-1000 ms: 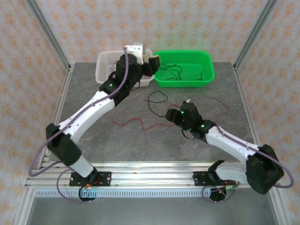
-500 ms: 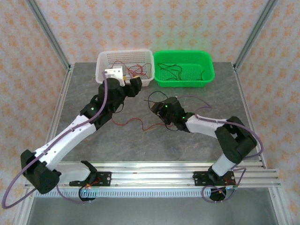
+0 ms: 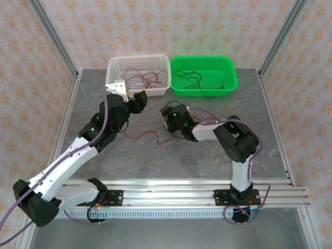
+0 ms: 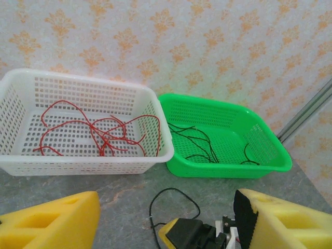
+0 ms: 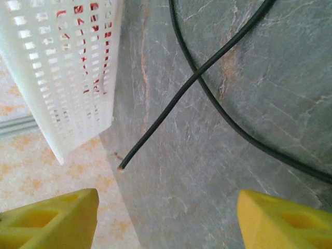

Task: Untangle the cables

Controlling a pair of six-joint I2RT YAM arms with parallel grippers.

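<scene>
The black wire crosses over itself beyond my open fingers. Next, my right gripper backs away, turns, and grabs the wire near its loose end (image 5: pixel 123 164).
Several red wires (image 3: pixel 148 79) lie in the white basket (image 3: pixel 111 66), also seen as red wires (image 4: pixel 98 132) in the left wrist view. Black wires (image 3: pixel 196 79) lie in the green basket (image 3: pixel 232 78). On the table a red wire (image 3: pixel 148 136) lies loose, beside a black wire loop (image 4: pixel 174 199). My right gripper (image 3: pixel 168 116) hovers open low over that loop; its view shows the black wire (image 5: pixel 194 78) crossing itself just beyond the open gripper (image 5: pixel 166 218). My left gripper (image 3: pixel 129 93) is open and empty in front of the white basket.
The white basket (image 4: pixel 78 78) and green basket (image 4: pixel 228 106) stand side by side at the table's back edge. The right gripper's body (image 4: pixel 194 236) sits low between my left fingers' view. Metal frame posts rise at both back corners.
The left arm pulled back from above the white basket toward the near left. The right arm swung left across the table and now hovers over the black loop.
</scene>
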